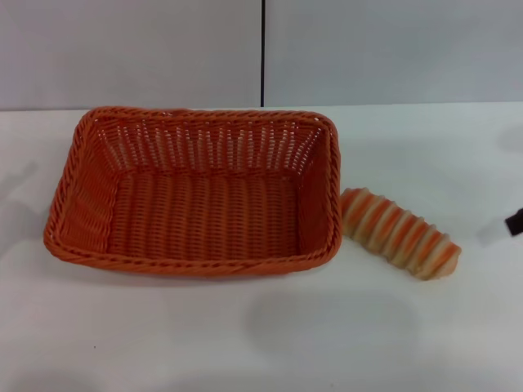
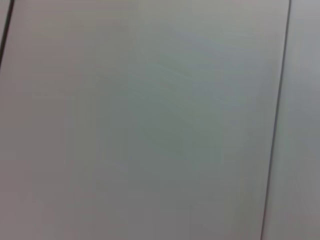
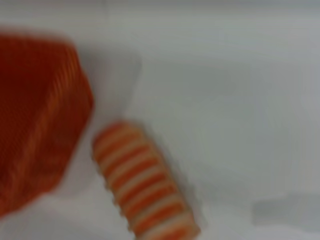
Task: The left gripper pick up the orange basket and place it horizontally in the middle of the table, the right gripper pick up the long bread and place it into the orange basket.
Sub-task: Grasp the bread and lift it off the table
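Observation:
My right gripper needs to grab the long bread's end (image 1: 437,259) (image 3: 171,227) farthest from the orange basket. The other end will stay free to lead into the basket.
The orange basket (image 1: 193,264) sits lengthwise across the middle of the white table (image 1: 261,335), upright and with nothing inside. The long bread (image 1: 400,233), striped orange-brown and cream, lies on the table just off the basket's right end, angled toward the front right. At the head view's right edge a black tip of my right gripper (image 1: 515,221) shows, a short way right of the bread. The right wrist view looks down on the bread (image 3: 142,180) beside the basket (image 3: 40,115). My left gripper is out of view; its wrist view shows only grey wall panels.
A grey panelled wall (image 1: 261,49) with a dark vertical seam stands behind the table's far edge. Bare white tabletop stretches in front of the basket and to the right of the bread.

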Tool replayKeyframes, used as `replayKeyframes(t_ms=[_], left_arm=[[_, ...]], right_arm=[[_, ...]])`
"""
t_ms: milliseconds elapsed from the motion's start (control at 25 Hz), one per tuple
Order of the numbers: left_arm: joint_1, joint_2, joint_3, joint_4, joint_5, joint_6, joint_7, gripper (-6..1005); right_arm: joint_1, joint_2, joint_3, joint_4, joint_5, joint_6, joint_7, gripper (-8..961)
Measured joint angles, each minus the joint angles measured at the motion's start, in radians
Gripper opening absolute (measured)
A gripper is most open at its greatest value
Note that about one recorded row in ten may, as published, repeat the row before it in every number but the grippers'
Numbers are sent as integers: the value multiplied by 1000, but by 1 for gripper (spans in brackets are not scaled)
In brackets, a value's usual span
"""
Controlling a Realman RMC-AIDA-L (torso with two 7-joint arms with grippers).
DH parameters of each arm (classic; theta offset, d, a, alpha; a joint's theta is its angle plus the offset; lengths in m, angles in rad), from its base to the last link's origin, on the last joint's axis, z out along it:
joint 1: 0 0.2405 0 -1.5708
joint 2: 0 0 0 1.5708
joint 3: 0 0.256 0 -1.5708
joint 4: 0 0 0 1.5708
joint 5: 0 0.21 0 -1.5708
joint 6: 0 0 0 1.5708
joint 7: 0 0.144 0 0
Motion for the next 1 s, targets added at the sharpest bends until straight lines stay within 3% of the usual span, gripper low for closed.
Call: replayKeyframes(t_ms=[160,280,360,560,1000], left_arm=[[3,2,-3,-15,-3,-14,1,752],[3,2,-10,-17,-1,-18,2,751],[3,2,-12,-20,0,-19,2,751],[6,2,-21,-26,-7,-21,19,751],[-2,2,-24,-27,-7,-21,22,751]], right_arm=[[27,37,-76,39,-7,31,25,596],[38,45,-77,93,-1,68,22,596],[57,47,-76,211,5,142,4,596],[73,46,-77,348,39,214,-27,597],[55,50,-71,364,41,274,-31,597]])
